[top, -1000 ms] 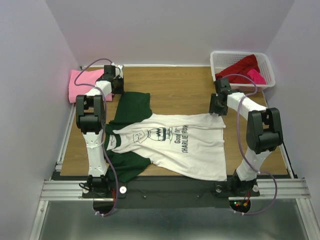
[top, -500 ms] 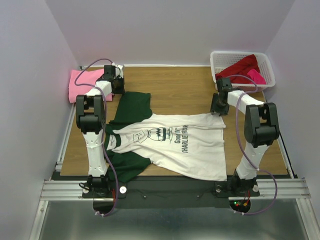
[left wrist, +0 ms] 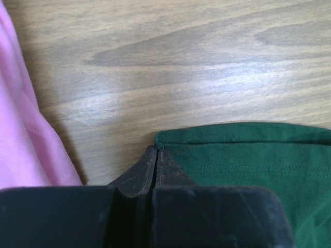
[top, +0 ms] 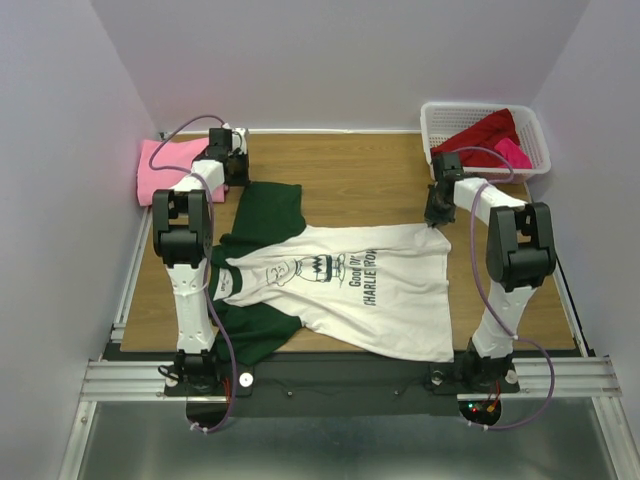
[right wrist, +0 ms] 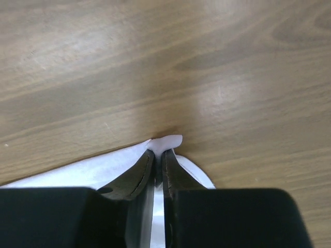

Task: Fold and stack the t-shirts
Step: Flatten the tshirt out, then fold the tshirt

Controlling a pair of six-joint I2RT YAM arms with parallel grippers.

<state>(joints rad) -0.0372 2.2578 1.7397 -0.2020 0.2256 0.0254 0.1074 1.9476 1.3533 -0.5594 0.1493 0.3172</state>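
My left gripper has a spot to drop the far green sleeve's corner. It will let go of it at the collar of the white t-shirt (top: pixel 236 284).
The white t-shirt (top: pixel 370 290) with dark green sleeves and black Charlie Brown print lies spread flat on the table. My left gripper (top: pixel 238 180) is shut at the far sleeve's corner. In the left wrist view its tips (left wrist: pixel 156 149) meet right on the edge of the green sleeve (left wrist: pixel 248 160). My right gripper (top: pixel 436 222) is shut on the shirt's far hem corner. In the right wrist view a fold of white cloth (right wrist: pixel 168 141) pokes out between the tips (right wrist: pixel 159 152). A pink t-shirt (top: pixel 165 165) lies folded at the far left.
A white lattice basket (top: pixel 440 115) at the far right holds a dark red shirt (top: pixel 480 135) and a magenta one (top: pixel 512 152). The pink shirt (left wrist: pixel 20 129) lies just left of my left fingers. Walls close in on both sides.
My right arm has swung its forearm in and shifted the gripper slightly away with the hem corner. My left gripper has barely moved.
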